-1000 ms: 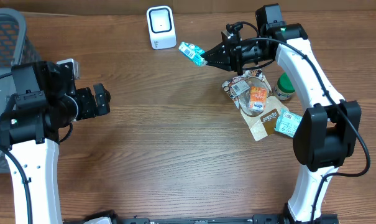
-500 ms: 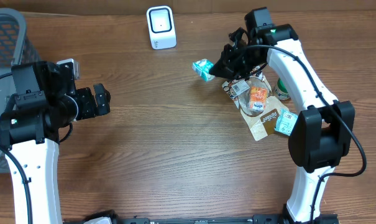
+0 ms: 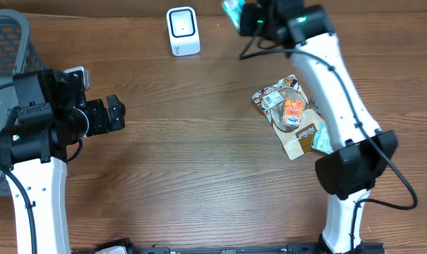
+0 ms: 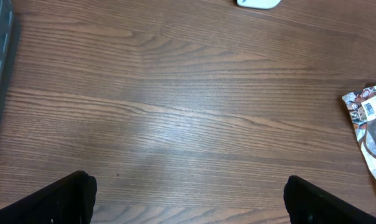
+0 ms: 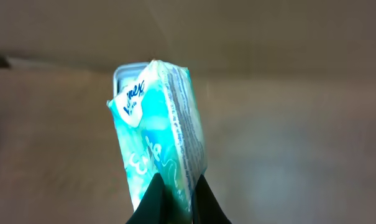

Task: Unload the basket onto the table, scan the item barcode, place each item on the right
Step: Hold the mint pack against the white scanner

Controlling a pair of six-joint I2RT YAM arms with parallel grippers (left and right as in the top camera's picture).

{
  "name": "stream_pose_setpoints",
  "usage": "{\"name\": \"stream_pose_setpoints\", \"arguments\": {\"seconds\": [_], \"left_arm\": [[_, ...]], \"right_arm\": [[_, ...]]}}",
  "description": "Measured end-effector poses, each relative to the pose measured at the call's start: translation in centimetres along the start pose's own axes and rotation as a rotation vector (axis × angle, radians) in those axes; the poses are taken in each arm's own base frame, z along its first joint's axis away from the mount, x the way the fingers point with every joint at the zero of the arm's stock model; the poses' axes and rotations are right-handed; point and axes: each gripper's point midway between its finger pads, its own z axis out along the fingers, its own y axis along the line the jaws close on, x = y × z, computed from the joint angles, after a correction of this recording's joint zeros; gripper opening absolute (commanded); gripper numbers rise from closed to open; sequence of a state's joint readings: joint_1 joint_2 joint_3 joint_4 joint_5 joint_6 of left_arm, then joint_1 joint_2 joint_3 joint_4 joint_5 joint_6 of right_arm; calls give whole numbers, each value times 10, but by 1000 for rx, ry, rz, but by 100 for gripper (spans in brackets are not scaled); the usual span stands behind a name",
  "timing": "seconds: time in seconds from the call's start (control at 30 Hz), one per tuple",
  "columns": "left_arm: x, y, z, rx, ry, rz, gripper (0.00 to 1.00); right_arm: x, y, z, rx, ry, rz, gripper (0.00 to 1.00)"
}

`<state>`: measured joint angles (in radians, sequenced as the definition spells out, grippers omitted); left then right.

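Observation:
The robot's right gripper will release the teal tissue pack on the other teal packet (image 3: 330, 136) at the edge of the snack pile.
My right gripper (image 3: 245, 17) is shut on a teal tissue pack (image 3: 232, 10), lifted high at the table's far edge, to the right of the white barcode scanner (image 3: 183, 31). In the right wrist view the teal tissue pack (image 5: 158, 137) stands upright, its lower end pinched by my right gripper (image 5: 175, 188); a white edge, perhaps the scanner (image 5: 123, 72), peeks out behind its top. No barcode on it can be made out. My left gripper (image 3: 116, 114) hovers open over bare wood at the left, its fingertips (image 4: 64, 198) wide apart with nothing between them.
A pile of snack packets (image 3: 292, 117) lies on the right side of the table, its edge showing as a packet (image 4: 369, 118) in the left wrist view. A grey mesh basket (image 3: 4, 44) stands at the far left.
My right arm swung the tissue pack from beside the packet pile up and back toward the table's far edge, near the scanner. The left arm has not moved.

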<state>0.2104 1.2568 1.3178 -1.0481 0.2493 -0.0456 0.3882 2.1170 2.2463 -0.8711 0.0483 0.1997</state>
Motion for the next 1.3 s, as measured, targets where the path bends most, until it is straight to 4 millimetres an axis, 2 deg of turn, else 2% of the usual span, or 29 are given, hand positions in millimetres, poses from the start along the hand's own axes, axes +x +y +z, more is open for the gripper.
{"name": "stream_pose_setpoints", "arguments": {"seconds": [0.13, 0.23, 0.33, 0.53, 0.67, 0.87, 1.3], "left_arm": [[0, 0, 0, 0, 0, 0, 99], [0, 0, 0, 0, 0, 0, 100], [0, 0, 0, 0, 0, 0, 99], [0, 0, 0, 0, 0, 0, 100], [0, 0, 0, 0, 0, 0, 100], [0, 0, 0, 0, 0, 0, 100], [0, 0, 0, 0, 0, 0, 100]], "right_arm": [[-33, 38, 9, 81, -216, -148, 4], [-41, 59, 25, 121, -310, -244, 4], [-32, 65, 58, 168, -335, -347, 4], [3, 56, 128, 244, -307, -527, 4], [20, 52, 156, 265, -298, -592, 4], [33, 53, 173, 253, -291, -632, 4], [31, 76, 173, 192, -337, -698, 4]]}}
